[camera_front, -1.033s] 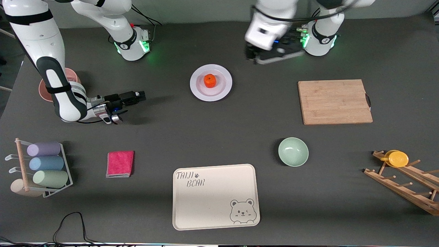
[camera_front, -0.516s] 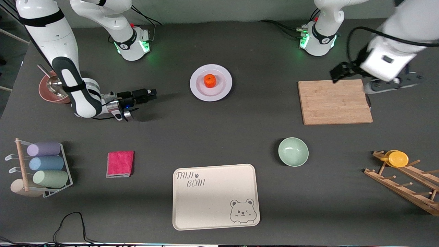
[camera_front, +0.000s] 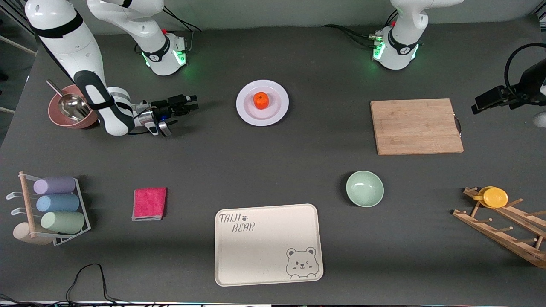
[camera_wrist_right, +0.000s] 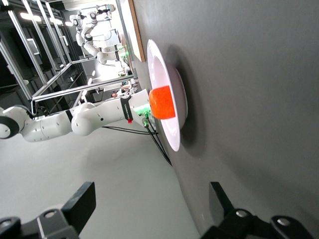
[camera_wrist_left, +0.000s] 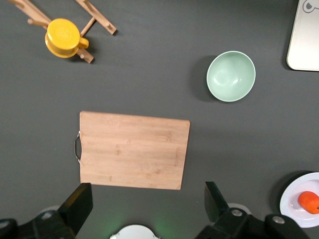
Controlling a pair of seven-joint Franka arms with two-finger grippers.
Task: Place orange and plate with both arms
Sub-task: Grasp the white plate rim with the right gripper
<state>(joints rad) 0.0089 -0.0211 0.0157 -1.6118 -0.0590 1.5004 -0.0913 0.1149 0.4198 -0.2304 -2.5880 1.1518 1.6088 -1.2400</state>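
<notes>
The white plate has a side facing the pink bowl with the scoop. My right gripper should close there on the rim of the white plate [camera_front: 238, 108] [camera_wrist_right: 175, 149].
The orange [camera_front: 260, 100] sits in the middle of the white plate [camera_front: 278, 107], on the table between the two arm bases. My right gripper [camera_front: 193, 103] is open and empty, low over the table beside the plate, toward the right arm's end, pointing at it. The right wrist view shows the plate [camera_wrist_right: 168, 133] edge-on with the orange [camera_wrist_right: 162, 102] on it, ahead of the open gripper [camera_wrist_right: 149, 204]. My left gripper [camera_front: 482, 102] is open and empty, high over the left arm's end of the table. Its wrist view [camera_wrist_left: 147, 204] shows plate [camera_wrist_left: 293, 198] and orange [camera_wrist_left: 309, 200] at the edge.
A wooden cutting board [camera_front: 416, 126] lies toward the left arm's end. A mint green bowl [camera_front: 364, 188] and a cream bear tray [camera_front: 268, 244] lie nearer the camera. There is also a pink cloth [camera_front: 149, 203], a cup rack [camera_front: 51, 209], a wooden rack with a yellow cup [camera_front: 495, 197], and a pink bowl with a scoop [camera_front: 68, 111].
My left arm has swung from over its base, past the cutting board, out to its end of the table. My right gripper has moved closer to the plate.
</notes>
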